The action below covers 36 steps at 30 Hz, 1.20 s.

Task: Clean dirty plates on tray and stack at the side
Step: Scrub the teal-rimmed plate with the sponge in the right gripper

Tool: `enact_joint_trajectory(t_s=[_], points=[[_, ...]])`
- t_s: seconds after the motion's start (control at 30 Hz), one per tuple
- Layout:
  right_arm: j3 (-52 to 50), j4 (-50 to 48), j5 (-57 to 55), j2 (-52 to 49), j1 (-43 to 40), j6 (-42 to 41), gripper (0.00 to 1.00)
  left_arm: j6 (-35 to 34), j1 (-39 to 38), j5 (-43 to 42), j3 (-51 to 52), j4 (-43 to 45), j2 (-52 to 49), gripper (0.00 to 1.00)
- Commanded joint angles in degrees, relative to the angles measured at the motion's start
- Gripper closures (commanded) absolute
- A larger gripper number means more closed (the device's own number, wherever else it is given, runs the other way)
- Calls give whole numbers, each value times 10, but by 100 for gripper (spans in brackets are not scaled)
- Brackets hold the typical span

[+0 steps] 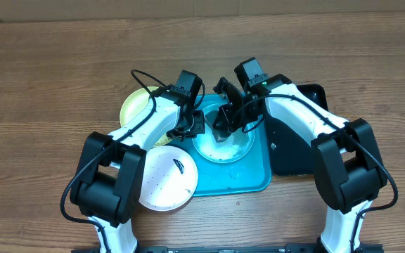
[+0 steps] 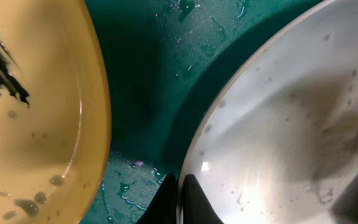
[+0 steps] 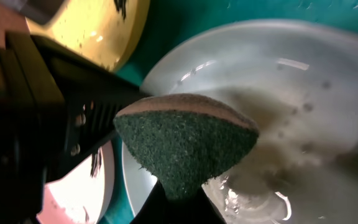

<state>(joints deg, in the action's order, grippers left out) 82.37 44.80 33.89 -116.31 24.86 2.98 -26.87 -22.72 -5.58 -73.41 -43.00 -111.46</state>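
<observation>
Next, my right gripper puts the green scouring sponge down in the middle of the glossy black tray (image 1: 301, 132).
The light teal plate (image 1: 225, 145) lies wet on the turquoise tray (image 1: 248, 177). My left gripper (image 1: 192, 128) is shut on its left rim; in the left wrist view the fingertips (image 2: 179, 200) pinch the edge of the plate (image 2: 291, 124). My right gripper (image 1: 225, 121) is shut on a dark green scouring sponge (image 3: 185, 143), which is held just above the wet plate (image 3: 303, 93). The yellow-green plate (image 1: 136, 105) with dark smears lies at the tray's upper left. At the tray's lower left lies the white plate (image 1: 164, 180), with a dark smear and specks.
A glossy black tray (image 1: 295, 147) lies right of the turquoise tray, partly under the right arm. Both arms crowd over the middle of the tray. Bare wooden tabletop (image 1: 48, 84) surrounds everything.
</observation>
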Motion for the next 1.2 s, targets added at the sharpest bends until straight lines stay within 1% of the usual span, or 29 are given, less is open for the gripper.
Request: enact_joint_trajectory(t_s=[0.0, 0.13, 0.17, 0.23, 0.4, 0.67, 0.8, 0.87, 1.03, 1.1, 1.17], points=[[21, 7, -59, 3, 1, -2, 96, -1, 2, -4, 5, 2, -6, 96], [21, 17, -155, 2, 1, -2, 96, -1, 2, -4, 5, 2, -6, 96], [21, 15, -206, 2, 1, -2, 96, -1, 2, -4, 5, 3, -6, 96], [20, 11, -241, 2, 1, -1, 96, -2, 2, -4, 5, 3, -6, 96], [15, 0, -245, 2, 1, -1, 97, -2, 2, -4, 5, 4, -6, 96], [-43, -65, -245, -4, 1, -2, 96, -2, 2, -4, 5, 3, -6, 96], [-56, -70, -243, -17, 1, -7, 96, -2, 2, -4, 5, 4, -6, 96], [-56, -65, -220, -21, 1, -21, 96, -2, 2, -4, 5, 3, -6, 96], [-55, -38, -33, -21, 1, -21, 96, -2, 2, -4, 5, 4, -6, 96], [-55, -27, 19, -21, 1, -21, 96, -2, 2, -4, 5, 4, -6, 96], [-55, -15, 47, -21, 3, -21, 96, -2, 2, -4, 5, 4, -6, 96]])
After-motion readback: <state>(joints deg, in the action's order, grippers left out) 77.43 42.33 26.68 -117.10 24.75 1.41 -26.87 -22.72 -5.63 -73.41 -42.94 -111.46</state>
